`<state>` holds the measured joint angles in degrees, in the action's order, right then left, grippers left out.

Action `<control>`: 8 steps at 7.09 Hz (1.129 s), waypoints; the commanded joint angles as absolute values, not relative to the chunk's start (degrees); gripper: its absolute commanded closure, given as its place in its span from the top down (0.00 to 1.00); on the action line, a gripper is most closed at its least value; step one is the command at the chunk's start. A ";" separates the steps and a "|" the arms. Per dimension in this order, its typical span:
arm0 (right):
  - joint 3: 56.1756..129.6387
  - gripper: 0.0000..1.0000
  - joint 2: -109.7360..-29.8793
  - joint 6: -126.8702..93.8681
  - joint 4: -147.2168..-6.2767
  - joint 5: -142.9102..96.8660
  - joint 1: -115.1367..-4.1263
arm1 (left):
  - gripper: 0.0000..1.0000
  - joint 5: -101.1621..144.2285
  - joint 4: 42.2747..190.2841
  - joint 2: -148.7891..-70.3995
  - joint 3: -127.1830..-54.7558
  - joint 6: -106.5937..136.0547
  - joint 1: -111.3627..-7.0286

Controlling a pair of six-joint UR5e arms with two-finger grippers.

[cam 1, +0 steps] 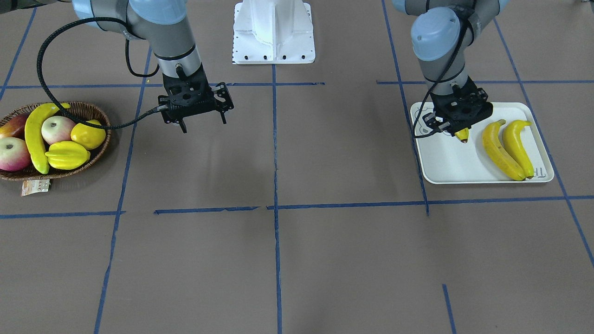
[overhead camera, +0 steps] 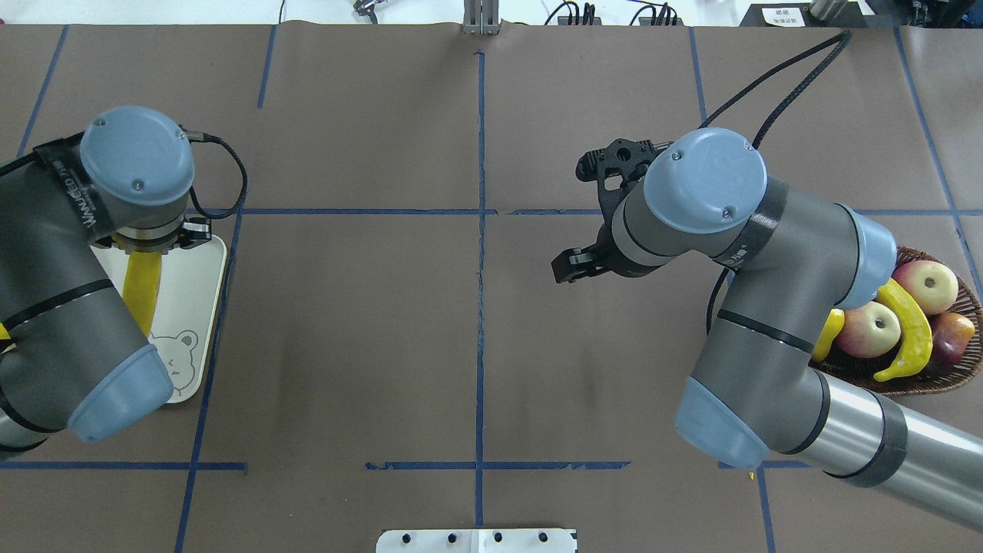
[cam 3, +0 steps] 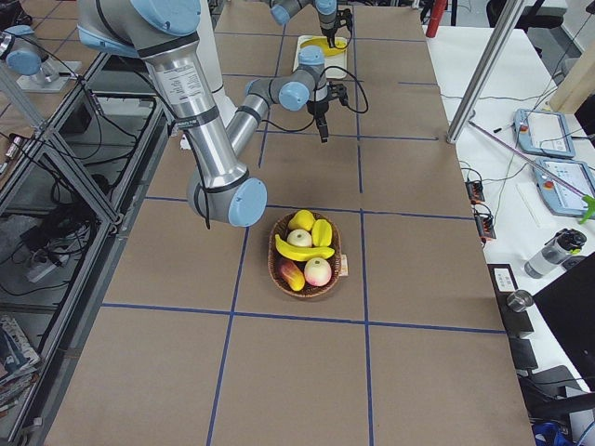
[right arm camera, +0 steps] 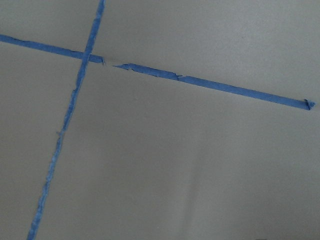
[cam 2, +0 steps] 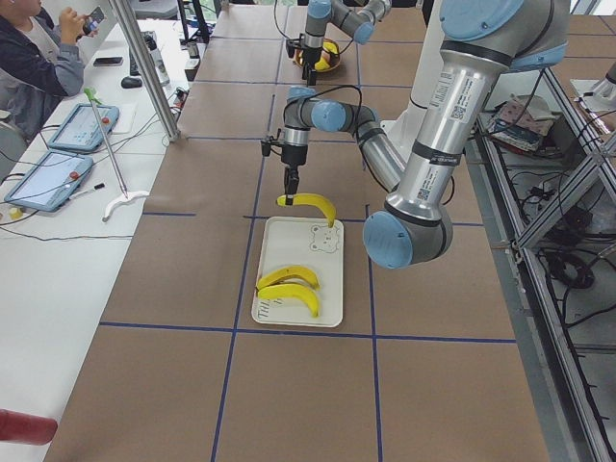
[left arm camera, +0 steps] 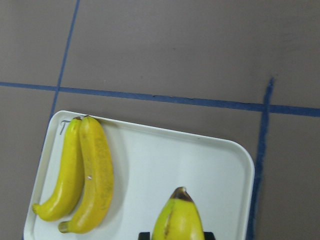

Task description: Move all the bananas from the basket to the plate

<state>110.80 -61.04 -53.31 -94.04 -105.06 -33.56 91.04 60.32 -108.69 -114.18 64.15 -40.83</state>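
Observation:
I need to let go of the third banana with my left gripper on the plate's bare part [cam 1: 473, 133] [left arm camera: 128, 216] next to the two bananas.
Two bananas [cam 1: 499, 150] [cam 1: 517, 146] lie side by side on the off-white plate [cam 1: 445, 162]. Just above the plate's bear corner hangs a third banana [cam 2: 310, 202], and my left gripper [cam 1: 459, 129] is shut on its upper end. The left wrist view shows that banana's dark tip [left arm camera: 178, 215] over the plate's bare half [left arm camera: 200, 160]. One more banana [cam 1: 35, 134] rests in the wicker basket [cam 1: 93, 107] among other fruit. My right gripper [cam 1: 204, 125] stands open with nothing in it, above the bare table between the basket and the centre line.
The basket also holds apples [cam 1: 56, 129], a starfruit [cam 1: 67, 154] and a round yellow fruit [cam 1: 88, 134], and a paper tag [cam 1: 35, 186] lies at its rim. The white robot base [cam 1: 274, 32] stands at the table's middle edge. A person [cam 2: 38, 48] sits at a side table.

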 commanded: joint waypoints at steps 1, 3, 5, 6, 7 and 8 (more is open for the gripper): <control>110.83 1.00 -61.08 -53.44 -94.04 -105.03 -33.57 | 0.00 89.74 67.28 -101.64 -113.82 70.10 -40.78; 110.83 1.00 -61.08 -53.52 -94.04 -104.94 -33.40 | 0.00 87.64 70.38 -102.38 -108.06 79.32 -40.61; 111.00 1.00 -61.08 -53.79 -94.04 -104.94 -33.40 | 0.00 87.10 72.60 -101.69 -105.91 75.70 -40.69; 111.18 1.00 -61.08 -53.88 -94.04 -104.94 -33.40 | 0.01 87.01 72.51 -101.60 -105.82 72.72 -41.13; 111.27 1.00 -61.08 -53.88 -94.04 -104.94 -33.40 | 0.05 85.88 72.60 -100.64 -105.65 72.42 -41.13; 111.18 1.00 -61.08 -53.88 -94.04 -104.85 -33.40 | 0.06 85.61 72.60 -99.68 -105.56 72.33 -40.96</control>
